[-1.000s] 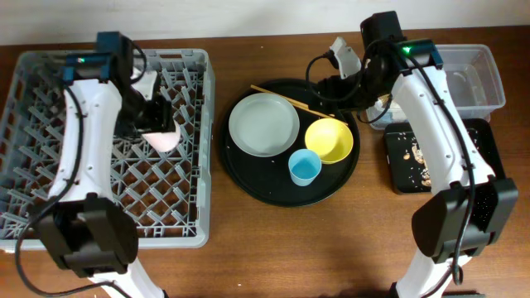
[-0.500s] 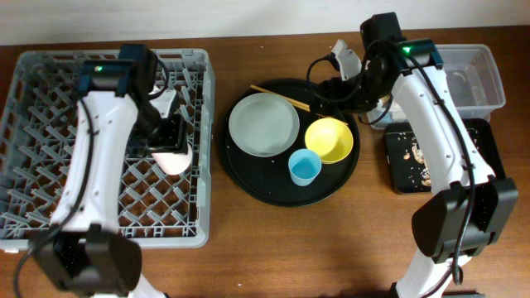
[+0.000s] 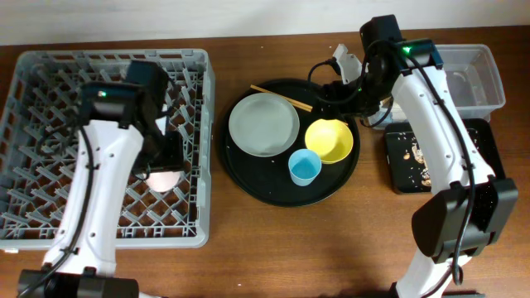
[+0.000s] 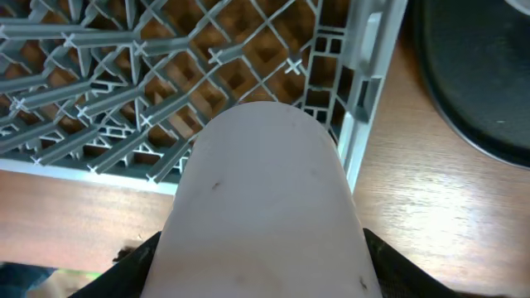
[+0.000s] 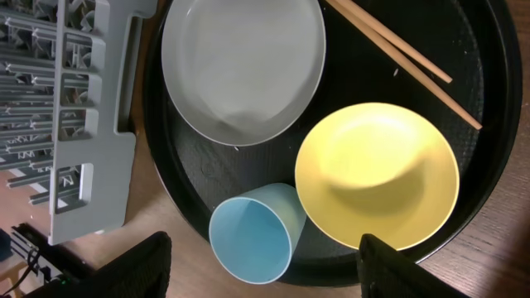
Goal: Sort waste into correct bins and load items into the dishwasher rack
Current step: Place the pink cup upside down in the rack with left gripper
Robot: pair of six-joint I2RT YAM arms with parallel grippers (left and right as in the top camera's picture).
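Observation:
My right gripper moves to the blue cup next and closes on the cup's rim (image 3: 320,168) (image 5: 290,246) on the side closest to the yellow bowl.
My left gripper (image 3: 168,161) is shut on the small pink cup (image 3: 165,180) and holds it over the front right part of the grey dishwasher rack (image 3: 50,207). In the left wrist view the cup (image 4: 265,199) fills the space between my fingers, above the rack's edge (image 4: 356,91). My right gripper (image 3: 329,93) is open and empty above the round black tray (image 3: 248,178). Below it lie the pale plate (image 5: 242,70), yellow bowl (image 5: 377,174), blue cup (image 5: 248,244) and chopsticks (image 5: 402,54). The clear tub (image 3: 479,79) and the shallow black tray (image 3: 476,157) with brown scraps (image 3: 418,153) sit at the right.
The round black tray stands between the rack and the two bins. The rack's right wall (image 5: 91,165) is close to the tray's left rim. Bare wooden table (image 3: 290,248) runs along the front.
My left arm has carried the pink cup from the rack's back towards its front right. The right arm has barely moved.

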